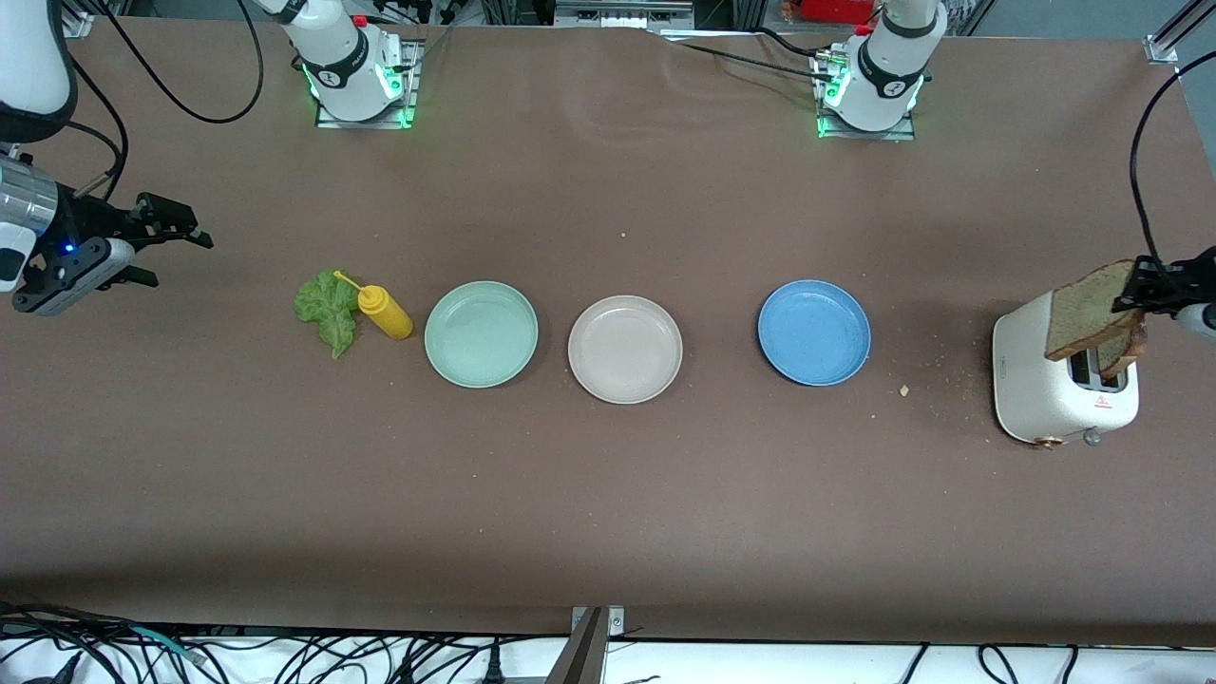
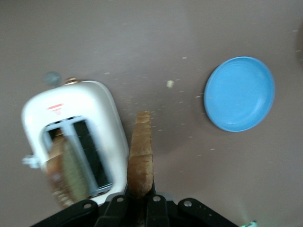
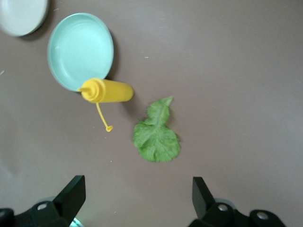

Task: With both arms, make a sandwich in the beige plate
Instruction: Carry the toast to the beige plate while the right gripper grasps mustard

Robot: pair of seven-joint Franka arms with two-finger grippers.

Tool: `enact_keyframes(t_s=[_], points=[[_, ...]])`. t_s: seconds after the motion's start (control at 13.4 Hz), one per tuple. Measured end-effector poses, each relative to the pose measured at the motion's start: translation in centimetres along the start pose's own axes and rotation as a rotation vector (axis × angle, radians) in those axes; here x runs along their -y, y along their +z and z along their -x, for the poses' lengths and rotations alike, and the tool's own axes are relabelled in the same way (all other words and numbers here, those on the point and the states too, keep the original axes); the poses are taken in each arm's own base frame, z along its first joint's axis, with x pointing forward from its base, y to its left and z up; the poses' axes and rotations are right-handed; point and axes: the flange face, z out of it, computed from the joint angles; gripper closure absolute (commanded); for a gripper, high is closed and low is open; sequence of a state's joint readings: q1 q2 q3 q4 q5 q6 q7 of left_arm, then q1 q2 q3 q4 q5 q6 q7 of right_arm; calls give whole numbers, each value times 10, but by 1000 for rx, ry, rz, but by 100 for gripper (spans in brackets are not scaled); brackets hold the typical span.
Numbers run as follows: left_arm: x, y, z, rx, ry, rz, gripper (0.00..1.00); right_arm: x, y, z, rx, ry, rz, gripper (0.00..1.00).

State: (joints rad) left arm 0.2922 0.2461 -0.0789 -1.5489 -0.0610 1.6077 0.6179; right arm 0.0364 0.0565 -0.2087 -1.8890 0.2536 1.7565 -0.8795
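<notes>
My right gripper should move next to the yellow squeeze bottle that is beside the mint-green plate, and there I should close it on the bottle's body (image 1: 389,317) (image 3: 117,91).
My left gripper (image 1: 1140,290) is shut on a brown bread slice (image 1: 1086,309) and holds it upright just above the white toaster (image 1: 1045,389). The left wrist view shows this slice (image 2: 140,156) edge-on between the fingers, beside the toaster (image 2: 102,123). A second slice (image 2: 61,172) stands in a toaster slot. The beige plate (image 1: 624,349) lies bare in the middle of the row of plates. The lettuce leaf (image 1: 323,309) lies flat toward the right arm's end. My right gripper (image 1: 179,259) hangs open over the table at that end, and in its wrist view the gripper (image 3: 137,196) is short of the lettuce (image 3: 156,135).
A yellow squeeze bottle (image 1: 385,312) lies on its side between the lettuce and the mint-green plate (image 1: 481,333). The blue plate (image 1: 814,332) sits between the beige plate and the toaster. Crumbs (image 1: 904,389) dot the table near the toaster.
</notes>
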Motion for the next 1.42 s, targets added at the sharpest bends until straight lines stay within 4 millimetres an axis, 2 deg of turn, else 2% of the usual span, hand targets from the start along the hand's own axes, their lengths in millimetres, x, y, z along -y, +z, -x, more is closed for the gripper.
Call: enact_keyframes(t_s=[0.15, 0.3, 0.45, 0.6, 0.9, 1.2, 1.42], points=[[-30, 13, -20, 16, -40, 70, 100, -16, 23, 7, -38, -100, -67, 0], [-71, 33, -48, 37, -65, 146, 100, -28, 50, 5, -86, -197, -136, 0], [-120, 62, -81, 66, -74, 237, 100, -37, 84, -3, -155, -298, -215, 0], [-155, 90, -104, 91, -79, 337, 100, -51, 120, -2, -195, -375, -277, 0], [-198, 135, -130, 138, -55, 472, 100, -72, 173, 5, -375, -599, -366, 0], [-242, 183, -151, 199, -92, 622, 100, -82, 242, 6, -598, -815, -440, 0], [-283, 215, -178, 213, -96, 690, 100, -91, 263, -1, -639, -925, -432, 0]])
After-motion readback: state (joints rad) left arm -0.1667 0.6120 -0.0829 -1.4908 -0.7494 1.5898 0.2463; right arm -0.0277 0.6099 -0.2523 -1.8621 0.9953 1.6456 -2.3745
